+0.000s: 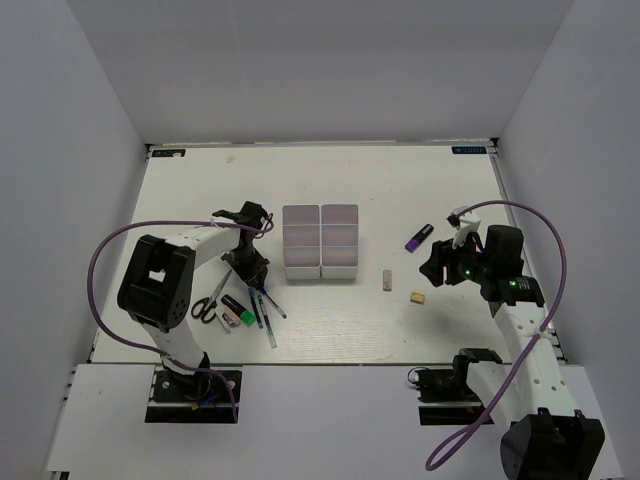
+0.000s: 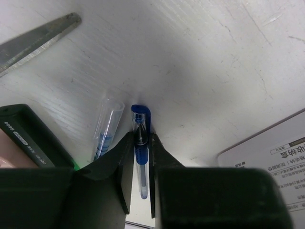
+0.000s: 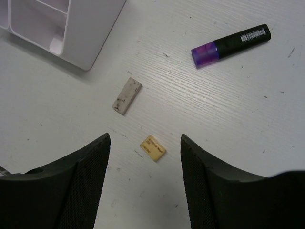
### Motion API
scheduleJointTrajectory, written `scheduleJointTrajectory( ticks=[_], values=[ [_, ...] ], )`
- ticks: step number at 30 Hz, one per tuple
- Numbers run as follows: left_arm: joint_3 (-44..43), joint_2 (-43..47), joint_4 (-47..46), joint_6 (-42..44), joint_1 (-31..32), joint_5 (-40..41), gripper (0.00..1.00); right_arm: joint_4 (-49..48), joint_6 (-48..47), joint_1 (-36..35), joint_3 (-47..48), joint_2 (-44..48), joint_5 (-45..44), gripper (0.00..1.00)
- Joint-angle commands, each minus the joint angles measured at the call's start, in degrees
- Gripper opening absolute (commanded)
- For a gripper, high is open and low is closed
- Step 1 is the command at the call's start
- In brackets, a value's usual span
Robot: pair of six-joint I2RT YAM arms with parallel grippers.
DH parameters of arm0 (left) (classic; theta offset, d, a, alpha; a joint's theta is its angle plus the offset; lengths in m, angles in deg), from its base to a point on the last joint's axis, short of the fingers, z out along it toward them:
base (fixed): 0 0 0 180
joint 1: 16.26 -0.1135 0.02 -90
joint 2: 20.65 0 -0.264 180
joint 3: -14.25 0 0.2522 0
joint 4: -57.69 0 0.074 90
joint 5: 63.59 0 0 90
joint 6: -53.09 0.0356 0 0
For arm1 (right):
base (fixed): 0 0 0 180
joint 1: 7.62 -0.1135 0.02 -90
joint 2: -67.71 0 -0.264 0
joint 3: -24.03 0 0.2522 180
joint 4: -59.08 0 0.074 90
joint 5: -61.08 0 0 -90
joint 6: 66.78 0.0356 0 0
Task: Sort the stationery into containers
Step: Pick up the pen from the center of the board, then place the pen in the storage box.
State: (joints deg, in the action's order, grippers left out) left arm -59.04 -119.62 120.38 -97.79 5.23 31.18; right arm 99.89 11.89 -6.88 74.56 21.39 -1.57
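Observation:
I will release the blue pen from my left gripper in the far compartment of the container nearer the scissors (image 1: 313, 220).
My left gripper (image 1: 252, 272) is down on the table just left of the containers (image 1: 320, 242), shut on a blue pen (image 2: 141, 114) that lies flat between its fingers. A clear-barrelled blue pen (image 2: 106, 126) lies just left of it, apart from the fingers. More pens (image 1: 268, 318) and a green-tipped black marker (image 1: 233, 312) lie nearby. My right gripper (image 3: 145, 138) hangs open above a tiny tan block (image 3: 153, 148). A small grey stick (image 3: 127, 96) and a purple-black marker (image 3: 231, 45) lie beyond it.
Scissors (image 1: 208, 300) lie left of the pens, one blade (image 2: 35, 40) showing in the left wrist view. A corner of the white bins (image 3: 71, 28) is at the top left of the right wrist view. White walls enclose the table.

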Motion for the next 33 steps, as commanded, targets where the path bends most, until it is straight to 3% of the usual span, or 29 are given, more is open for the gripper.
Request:
scheduleJointTrajectory(
  ticks=[1, 4, 6, 13, 19, 22, 23, 25, 26, 29, 33],
  values=[
    [-0.4, -1.0, -0.1, 0.1, 0.2, 1.9, 0.16, -0.4, 0.3, 0.1, 2.4, 1.1, 0.2, 0.64],
    [-0.3, -0.7, -0.8, 0.8, 0.3, 1.0, 0.03, -0.4, 0.1, 0.1, 2.3, 1.4, 0.1, 0.64],
    [-1.0, 0.6, -1.0, 1.9, 0.4, 1.0, 0.01, -0.4, 0.2, 0.2, 2.3, 1.4, 0.2, 0.64],
    [-8.0, 11.9, 0.2, 9.2, 2.8, 6.6, 0.01, -0.9, 0.1, 0.1, 2.3, 1.1, 0.7, 0.64],
    [-11.9, 20.3, -5.9, 17.6, 5.4, 7.4, 0.01, -0.2, 0.1, 0.1, 2.3, 1.1, 0.9, 0.64],
    [-12.6, 22.4, -12.2, 21.9, 9.1, 11.0, 0.01, -0.3, 0.0, 0.1, 2.2, 0.8, 1.3, 0.64],
    [-12.1, 23.4, -19.1, 26.8, 10.7, 11.6, 0.01, -0.3, -0.1, 0.1, 2.1, 0.7, 1.3, 0.64],
    [-10.7, 24.3, -23.9, 31.8, 13.4, 16.4, 0.01, -0.3, -0.1, 0.1, 2.2, 0.6, 1.4, 0.64],
    [-7.2, 25.1, -35.7, 37.2, 14.3, 17.4, 0.01, -0.4, -0.1, 0.1, 2.2, 0.5, 1.3, 0.64],
    [-6.0, 23.0, -53.4, 51.1, 19.4, 21.2, 0.01, -0.3, -0.2, 0.2, 2.1, 0.4, 1.0, 0.65],
    [-9.9, 19.1, -56.7, 57.8, 20.2, 19.7, 0.01, -0.2, -0.2, 0.2, 2.1, 0.4, 1.1, 0.65]
  ],
)
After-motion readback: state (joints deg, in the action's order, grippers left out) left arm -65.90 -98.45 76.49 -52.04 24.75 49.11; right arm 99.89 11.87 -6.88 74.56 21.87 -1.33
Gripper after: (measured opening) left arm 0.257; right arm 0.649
